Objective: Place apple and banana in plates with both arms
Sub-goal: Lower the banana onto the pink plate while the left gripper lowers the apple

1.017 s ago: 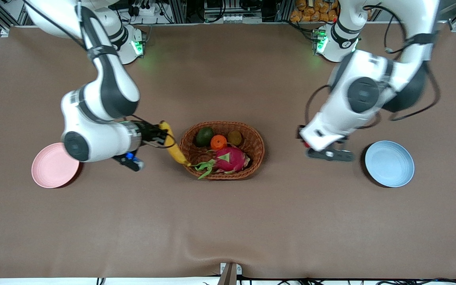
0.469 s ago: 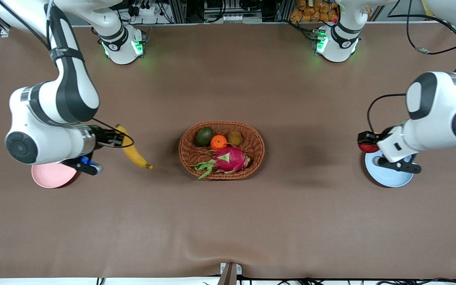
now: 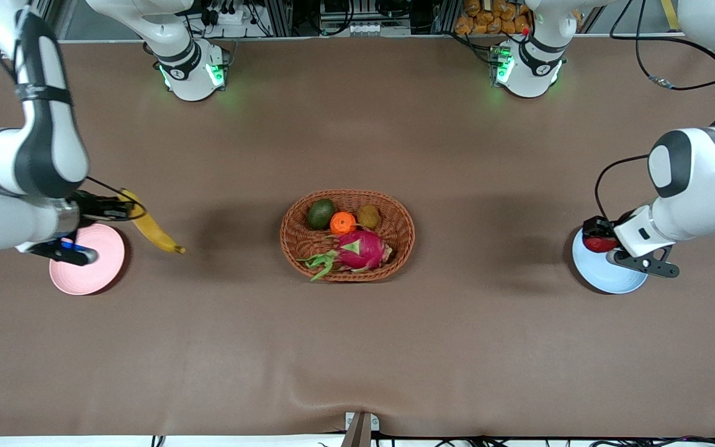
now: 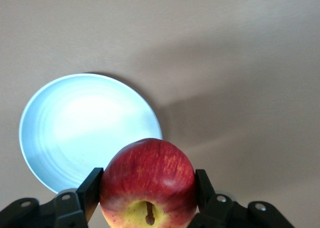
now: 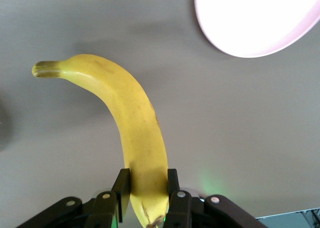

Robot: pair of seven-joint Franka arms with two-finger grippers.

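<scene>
The robot's left gripper will release the red apple close to the middle of the blue plate [image 3: 612, 260] [image 4: 86, 147].
The yellow banana [image 3: 151, 228] hangs in the air beside the pink plate [image 3: 94, 273], toward the basket. My right gripper [image 3: 125, 208] is shut on one end of it. In the right wrist view the banana [image 5: 131, 119] sticks out from between the fingers of the right gripper [image 5: 147, 188], with the pink plate [image 5: 252, 22] off to one side. My left gripper [image 3: 597, 237] is shut on the red apple [image 3: 599, 244] over the rim of the blue plate [image 3: 606, 278]. The left wrist view shows the apple [image 4: 148, 180] clamped in the left gripper [image 4: 148, 190], stem dimple up, above the blue plate's [image 4: 80, 128] edge.
A brown wicker basket [image 3: 398, 214] sits mid-table with a pink dragon fruit [image 3: 360, 249], a small orange fruit [image 3: 342, 222], a dark green fruit [image 3: 320, 214] and a brownish fruit [image 3: 368, 215]. Brown cloth covers the table. The arm bases stand along the edge farthest from the camera.
Both arms have swung away from the basket toward the table's ends. The banana went with the right gripper to beside the pink plate. The apple went with the left gripper over the blue plate.
</scene>
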